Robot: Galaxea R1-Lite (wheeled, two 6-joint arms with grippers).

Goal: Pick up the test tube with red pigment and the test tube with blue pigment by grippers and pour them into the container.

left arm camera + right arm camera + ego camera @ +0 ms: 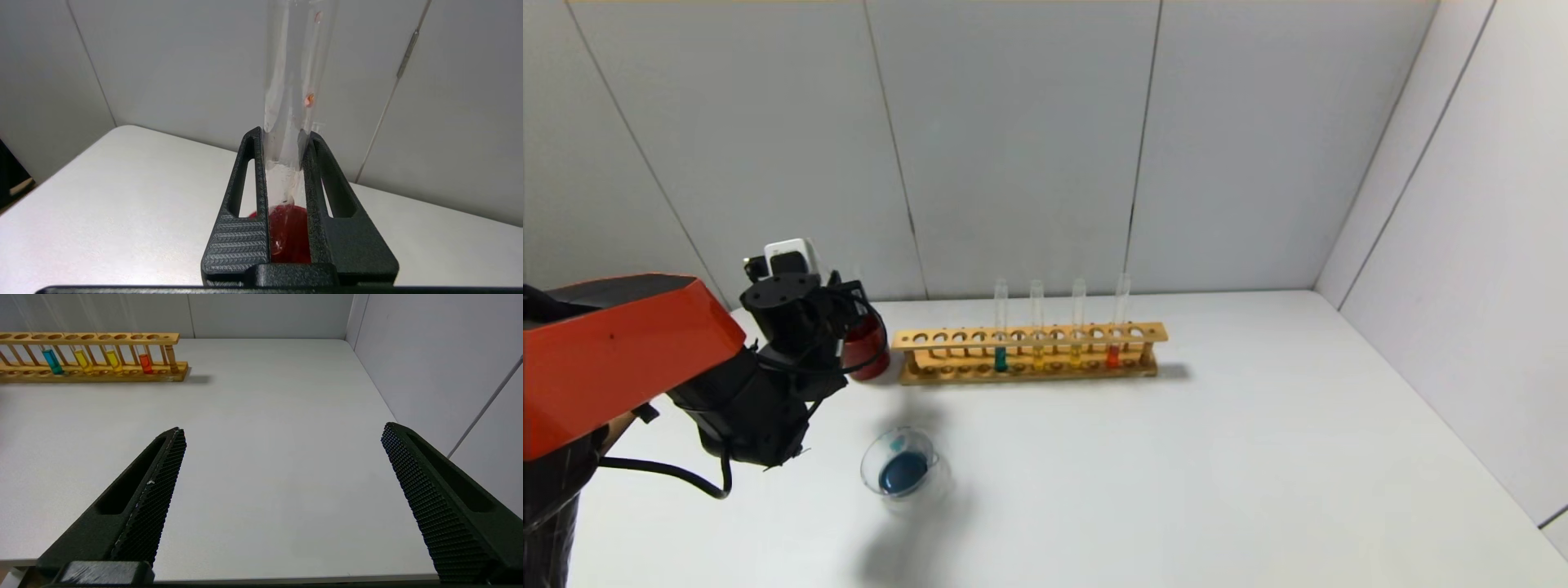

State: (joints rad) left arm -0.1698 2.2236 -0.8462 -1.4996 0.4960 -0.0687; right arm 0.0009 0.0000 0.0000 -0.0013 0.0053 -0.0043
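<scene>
The robot's left gripper will release the clear test tube inside the dark red cup (858, 342) (289, 231) beside the wooden rack.
My left gripper (284, 134) is shut on a clear test tube (296, 81) that stands upright and shows no liquid, only droplets. It hangs over the dark red cup (288, 232). In the head view the left arm (796, 327) is at the table's back left by the cup (870, 359). The container (903, 472), a clear glass dish, holds blue liquid in front of it. The test tube with red pigment (1112, 353) stands in the wooden rack (1029, 336) and also shows in the right wrist view (145, 363). My right gripper (284, 430) is open and empty, high over the table's right front.
The rack also holds a green-teal tube (1001, 358) and two yellow tubes (1037, 355). Grey walls close the table at the back and on the right (1462, 245). White tabletop (1258, 457) lies right of the dish.
</scene>
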